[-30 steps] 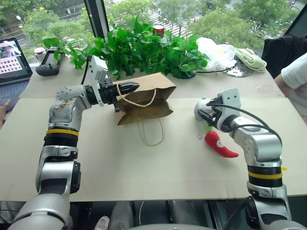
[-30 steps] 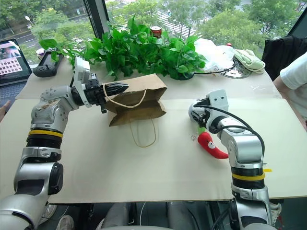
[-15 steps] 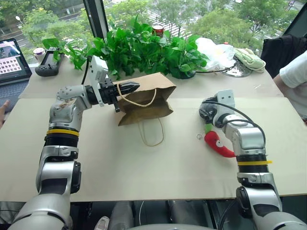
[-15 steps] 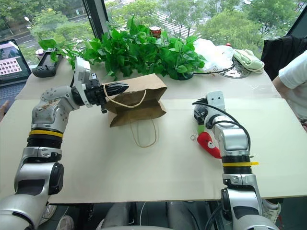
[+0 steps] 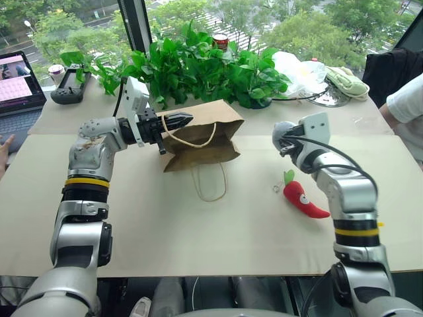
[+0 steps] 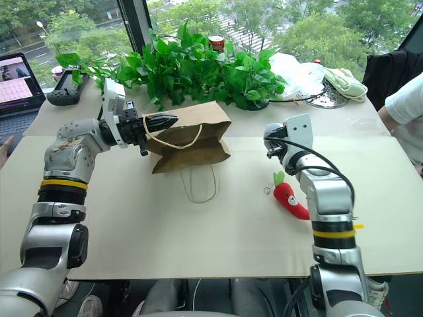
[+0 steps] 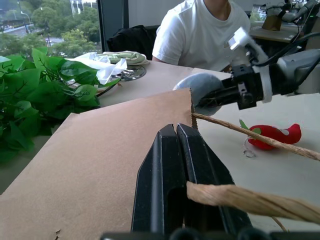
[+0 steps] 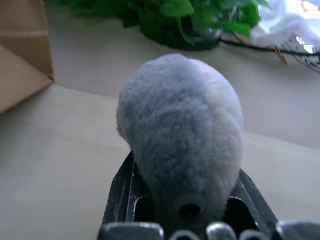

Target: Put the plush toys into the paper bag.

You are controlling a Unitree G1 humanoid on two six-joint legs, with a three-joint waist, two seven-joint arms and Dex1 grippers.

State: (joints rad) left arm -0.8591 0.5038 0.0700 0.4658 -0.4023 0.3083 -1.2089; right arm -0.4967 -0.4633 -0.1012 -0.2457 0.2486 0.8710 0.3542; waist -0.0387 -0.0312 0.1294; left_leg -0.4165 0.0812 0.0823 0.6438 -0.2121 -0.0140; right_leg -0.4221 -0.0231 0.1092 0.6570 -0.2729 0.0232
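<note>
My right gripper is holding the grey-white plush ball. It will let go of the ball inside the paper bag's opening (image 5: 214, 137), just under the upper cord handle.
The brown paper bag (image 5: 201, 135) lies on its side at the table's middle, mouth toward my body. My left gripper (image 5: 182, 120) is shut on the bag's upper cord handle (image 7: 250, 200) and holds that edge up. The second handle loop (image 5: 210, 185) lies flat on the table. My right gripper (image 5: 285, 142) is shut on the round grey-white plush ball (image 8: 180, 135) and holds it above the table, right of the bag. The red chili plush (image 5: 302, 198) lies on the table below my right forearm, untouched.
Leafy green plants (image 5: 198, 66) stand behind the bag. A white plastic bag (image 5: 297, 69) and a pale green cloth (image 5: 345, 80) lie at the back right. A laptop (image 5: 16, 82) and a black controller (image 5: 66, 92) sit back left. A person's arm (image 5: 406, 105) shows at the right edge.
My right gripper has closed on the grey ball and lifted it off the table, away from the chili. The left gripper and the bag have stayed put.
</note>
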